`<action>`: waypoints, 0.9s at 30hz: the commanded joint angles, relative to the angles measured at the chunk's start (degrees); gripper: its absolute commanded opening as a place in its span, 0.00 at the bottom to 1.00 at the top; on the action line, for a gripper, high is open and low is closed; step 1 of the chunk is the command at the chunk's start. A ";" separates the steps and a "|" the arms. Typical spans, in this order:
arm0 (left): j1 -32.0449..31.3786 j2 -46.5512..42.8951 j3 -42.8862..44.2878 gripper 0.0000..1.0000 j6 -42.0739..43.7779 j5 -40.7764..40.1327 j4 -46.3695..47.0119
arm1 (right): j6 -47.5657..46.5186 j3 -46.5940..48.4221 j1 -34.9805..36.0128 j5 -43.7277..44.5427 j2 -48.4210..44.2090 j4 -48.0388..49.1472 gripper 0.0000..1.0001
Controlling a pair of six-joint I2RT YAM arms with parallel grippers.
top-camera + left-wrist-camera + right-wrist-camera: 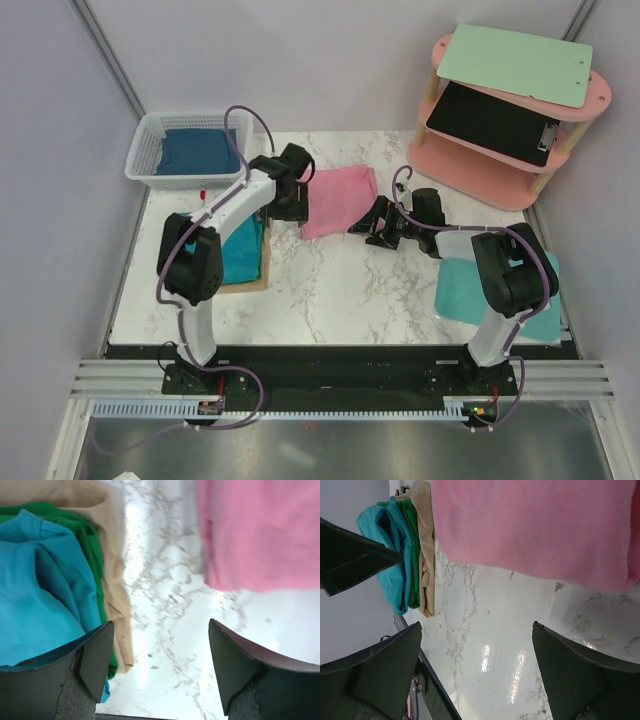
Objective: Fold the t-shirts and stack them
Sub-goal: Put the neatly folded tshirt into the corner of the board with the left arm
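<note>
My left gripper needs to close on the middle of the pink t-shirt's side edge [313, 203] [227, 505], the one that faces the teal t-shirt.
A folded pink t-shirt [338, 200] lies on the marble table between my two grippers. It also shows in the left wrist view [260, 530] and the right wrist view [535, 525]. A folded teal t-shirt [243, 252] tops a stack at the left, over green and beige cloth [40, 590] [395, 575]. A dark blue t-shirt [198, 152] lies in the white basket [143, 152]. My left gripper [292, 208] [160, 645] is open and empty over bare marble, just left of the pink shirt. My right gripper [372, 225] [476, 645] is open and empty beside its right edge.
A light turquoise board [462, 290] lies at the table's right edge under my right arm. A pink three-level shelf [510, 150] with a green board and a black clipboard stands at the back right. Grey walls close in both sides.
</note>
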 commanded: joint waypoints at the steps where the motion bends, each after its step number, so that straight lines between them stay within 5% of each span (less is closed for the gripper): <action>1: 0.54 -9.24 -9.31 0.84 -1.18 9.11 16.78 | -1.58 -0.68 -0.17 -0.28 -1.58 0.50 0.98; 9: 4.58 -4.44 -16.46 0.85 -6.37 25.03 35.94 | -2.37 -0.77 -1.04 -0.11 -2.63 -0.38 0.98; 27: 5.64 10.78 -9.26 0.85 -10.06 26.19 40.79 | -4.39 -1.74 -6.49 -1.86 -5.71 -3.63 0.98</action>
